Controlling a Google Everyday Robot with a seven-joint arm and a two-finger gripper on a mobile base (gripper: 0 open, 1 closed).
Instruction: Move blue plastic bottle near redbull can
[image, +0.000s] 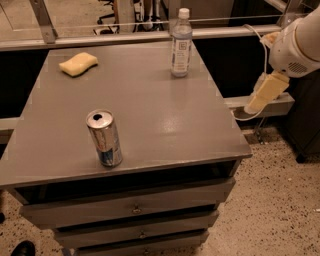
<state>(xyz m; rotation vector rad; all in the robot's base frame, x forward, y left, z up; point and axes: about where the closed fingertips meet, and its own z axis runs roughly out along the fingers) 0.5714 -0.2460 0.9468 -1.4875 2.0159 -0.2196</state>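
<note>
My gripper goes to the blue plastic bottle next. It should then close around the middle of its body (180, 51), well below the white cap.
The plastic bottle (181, 43) stands upright near the far right edge of the grey table (150, 105); it is clear with a white cap and a white-and-blue label. The redbull can (104, 138), silver and blue with an open top, stands upright near the front left of the table. My gripper (264, 94), a cream-coloured part below the white arm (297, 42), hangs in the air off the right side of the table. It is to the right of the bottle, lower than it, and holds nothing that I can see.
A yellow sponge (78, 64) lies at the far left of the table. The table has drawers (132, 207) below its front edge. A metal rail (125, 37) runs behind the table. A speckled floor (270, 210) lies to the right.
</note>
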